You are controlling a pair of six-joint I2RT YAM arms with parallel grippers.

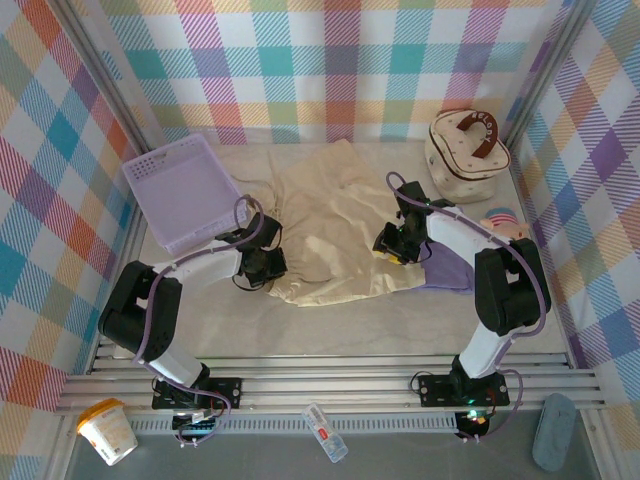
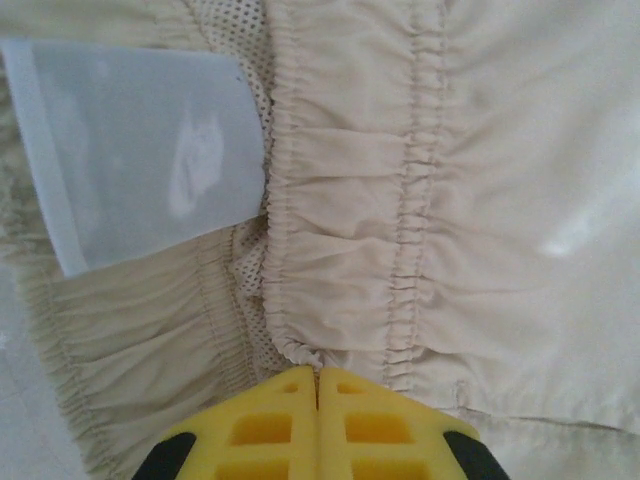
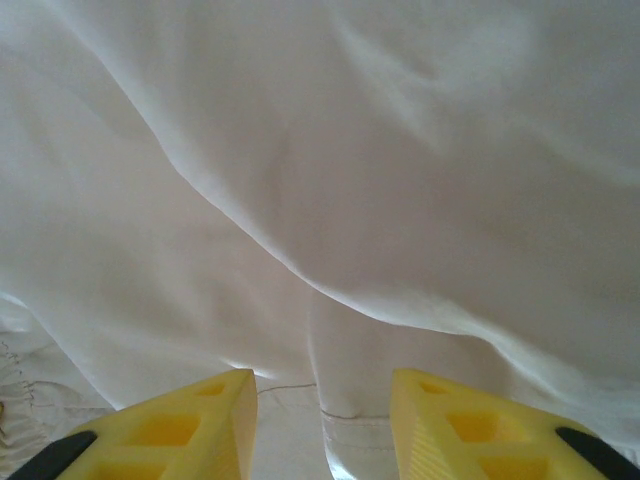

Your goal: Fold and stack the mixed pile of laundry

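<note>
My left gripper pinches just the front waistband hem while the back waistband is splayed beside it. I will open and pinch both waistband hems at the near side [image 1: 275, 292].
The beige garment [image 1: 335, 235] lies spread out in the middle of the table. Its gathered elastic waistband [image 2: 340, 200] and a white label [image 2: 140, 150] show in the left wrist view. My left gripper [image 1: 262, 262] is at the garment's left edge, its yellow fingers [image 2: 318, 385] pressed together with the waistband hem running in at their tips. My right gripper [image 1: 390, 245] is at the garment's right edge. Its jaws [image 3: 320, 400] stand apart over pale cloth, with a narrow fold [image 3: 350, 350] between them touching neither finger. The lavender cloth [image 1: 450, 270] lies folded flat under the right arm.
A lavender perforated basket [image 1: 180, 190] stands tilted at the back left. A cream round case with a brown handle [image 1: 467, 150] sits at the back right, with a small colourful item [image 1: 500, 215] in front of it. Checked walls close in three sides.
</note>
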